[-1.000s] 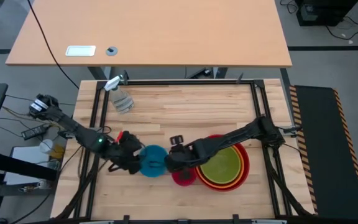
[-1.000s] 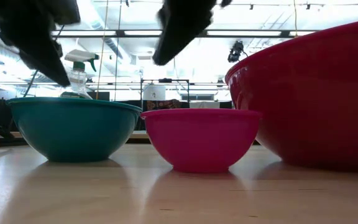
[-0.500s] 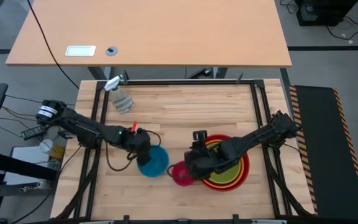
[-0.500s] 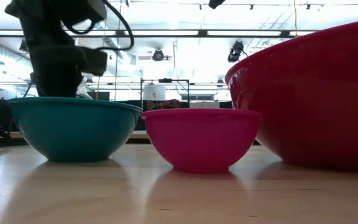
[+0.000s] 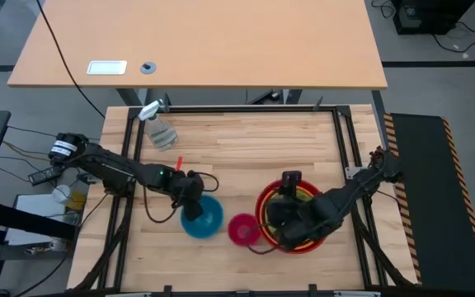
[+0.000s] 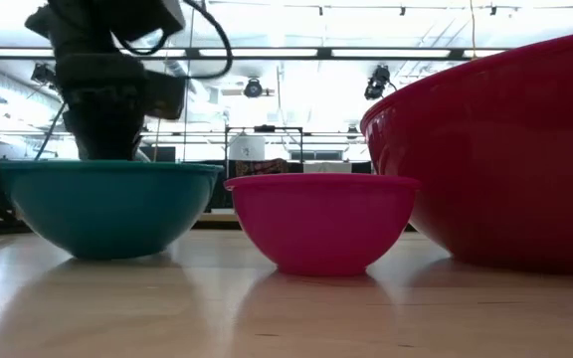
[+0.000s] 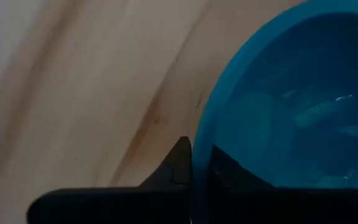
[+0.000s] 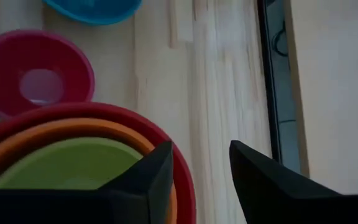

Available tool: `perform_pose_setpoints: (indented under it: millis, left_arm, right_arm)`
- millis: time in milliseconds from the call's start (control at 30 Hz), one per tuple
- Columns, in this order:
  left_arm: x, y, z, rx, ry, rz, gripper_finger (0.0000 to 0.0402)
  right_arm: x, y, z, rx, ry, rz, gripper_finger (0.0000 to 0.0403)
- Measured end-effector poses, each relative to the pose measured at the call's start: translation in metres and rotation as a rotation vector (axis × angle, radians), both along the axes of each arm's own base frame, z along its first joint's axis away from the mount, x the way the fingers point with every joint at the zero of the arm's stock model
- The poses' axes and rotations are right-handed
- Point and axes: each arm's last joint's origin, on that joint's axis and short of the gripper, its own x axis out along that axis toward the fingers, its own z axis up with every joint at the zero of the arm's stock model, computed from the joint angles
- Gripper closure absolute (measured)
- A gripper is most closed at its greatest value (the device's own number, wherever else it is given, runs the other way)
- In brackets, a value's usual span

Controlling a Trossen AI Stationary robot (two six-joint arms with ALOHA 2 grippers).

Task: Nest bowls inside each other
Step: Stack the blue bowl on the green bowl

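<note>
The robot's left gripper needs to release the blue bowl inside the green bowl [image 5: 293,220], which sits nested within the orange and red bowls.
The blue bowl [image 5: 204,217] stands on its base on the wooden table, with my left gripper [image 5: 190,196] shut on its rim at the far-left side. To its right stands the small pink bowl [image 5: 242,229], upright and free. Farther right the red bowl [image 5: 264,216] holds the orange bowl [image 8: 73,129] and the green bowl [image 8: 67,162] nested inside it. My right gripper [image 8: 197,168] hangs open above the far-left rim of that stack and touches nothing. My left gripper grips the blue bowl's rim [image 7: 201,155] with one finger [image 7: 179,163] outside the wall and the other [image 7: 232,169] inside the bowl. The fingers come from above, slanting down. The bowl sits upright with its base [image 6: 107,251] on the table.
A clear spray bottle [image 5: 160,130] stands upright at the table's far left. A black frame rail [image 5: 237,108] runs round the tabletop. Bare wood lies between the bottle and the bowls. A tan desk [image 5: 204,41] stands beyond the far edge.
My left gripper has gone from the blue bowl's left side down onto its far-left rim and has shut there. My right gripper has risen and drawn away from the pink bowl toward the table's right, and now stands over the red stack.
</note>
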Motion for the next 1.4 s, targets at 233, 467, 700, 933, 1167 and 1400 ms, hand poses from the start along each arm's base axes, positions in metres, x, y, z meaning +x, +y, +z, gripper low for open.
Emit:
perform_pose_setpoints:
  millis: [233, 467, 700, 933, 1167, 1400]
  left_arm:
    - [0.018, 0.013, 0.022, 0.064, -0.143, -0.017, 0.0391]
    - [0.048, 0.027, 0.077, 0.244, -0.375, -0.088, 0.0391]
    - [0.072, 0.034, 0.134, 0.358, -0.591, -0.131, 0.0391]
    - [0.129, 0.027, 0.139, 0.344, -0.586, -0.283, 0.0392]
    - [0.194, 0.020, 0.126, 0.283, -0.564, -0.381, 0.0391]
    - [0.245, 0.007, 0.107, 0.315, -0.562, -0.467, 0.0390]
  right_arm:
    - [-0.027, -0.029, -0.012, 0.073, -0.043, -0.042, 0.0256]
    - [-0.081, -0.068, -0.018, 0.185, -0.212, -0.146, 0.0265]
    - [-0.126, -0.094, -0.036, 0.283, -0.372, -0.216, 0.0266]
    - [-0.157, -0.112, -0.049, 0.323, -0.465, -0.270, 0.0266]
    - [-0.176, -0.121, -0.041, 0.389, -0.573, -0.272, 0.0266]
    - [-0.189, -0.129, -0.033, 0.373, -0.654, -0.278, 0.0266]
